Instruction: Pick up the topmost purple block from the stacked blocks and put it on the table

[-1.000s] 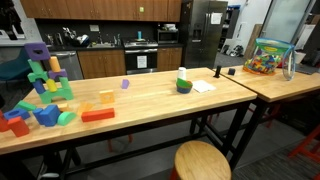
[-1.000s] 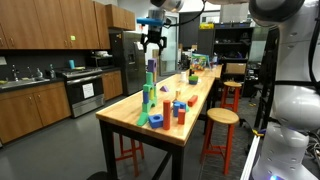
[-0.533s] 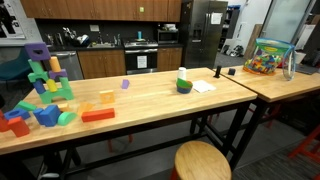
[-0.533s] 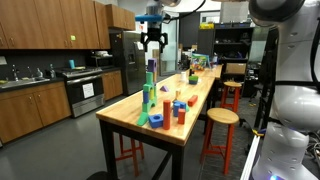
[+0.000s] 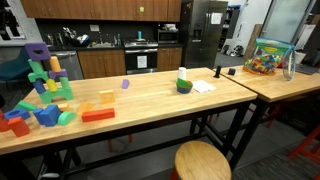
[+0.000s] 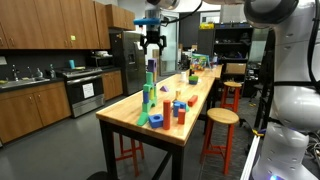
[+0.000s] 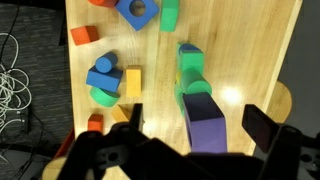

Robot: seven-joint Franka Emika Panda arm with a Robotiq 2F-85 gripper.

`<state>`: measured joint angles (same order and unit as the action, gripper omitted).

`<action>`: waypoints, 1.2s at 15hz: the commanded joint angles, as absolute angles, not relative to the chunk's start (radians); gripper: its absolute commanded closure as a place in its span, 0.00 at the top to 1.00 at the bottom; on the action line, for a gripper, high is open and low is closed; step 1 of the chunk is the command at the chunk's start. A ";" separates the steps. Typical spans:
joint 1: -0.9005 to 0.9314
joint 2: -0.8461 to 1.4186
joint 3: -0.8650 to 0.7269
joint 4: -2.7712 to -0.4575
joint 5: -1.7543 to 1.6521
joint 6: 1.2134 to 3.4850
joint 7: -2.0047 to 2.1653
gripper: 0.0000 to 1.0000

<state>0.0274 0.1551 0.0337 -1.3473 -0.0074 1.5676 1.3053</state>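
Note:
The dark purple block is on top of the stacked blocks. My gripper goes down to it next and closes on that block's opposite sides (image 5: 38, 49) (image 7: 206, 124).
The dark purple block (image 5: 38, 52) sits on top of the stacked blocks (image 5: 47, 80), a teal, blue and tan tower at one end of the long wooden table (image 5: 150, 95). The tower also shows in an exterior view (image 6: 152, 85). My gripper (image 6: 152, 40) hangs open just above the tower's top. In the wrist view the purple block (image 7: 206, 122) lies between my open fingers (image 7: 195, 125), apart from both, with green tower blocks (image 7: 190, 68) beyond it.
Loose red, blue and orange blocks (image 5: 30, 117) lie by the tower's base. A small lilac block (image 5: 125, 84), a green bowl (image 5: 184, 85) and paper (image 5: 203, 87) lie further along. A bin of toys (image 5: 266, 56) stands on the adjoining table. Stools (image 5: 201, 161) stand beside the table.

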 commanded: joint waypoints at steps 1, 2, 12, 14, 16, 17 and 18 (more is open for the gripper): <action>0.022 0.179 0.028 -1.311 -0.007 1.557 1.329 1.00; 0.019 0.182 0.026 -1.309 -0.006 1.557 1.329 1.00; -0.013 0.249 0.018 -1.257 0.045 1.579 1.312 1.00; -0.017 0.258 0.019 -1.252 0.065 1.593 1.307 1.00; -0.023 0.268 0.020 -1.248 0.090 1.610 1.300 1.00; -0.025 0.274 0.019 -1.245 0.097 1.614 1.301 1.00; -0.026 0.278 0.019 -1.244 0.101 1.617 1.298 1.00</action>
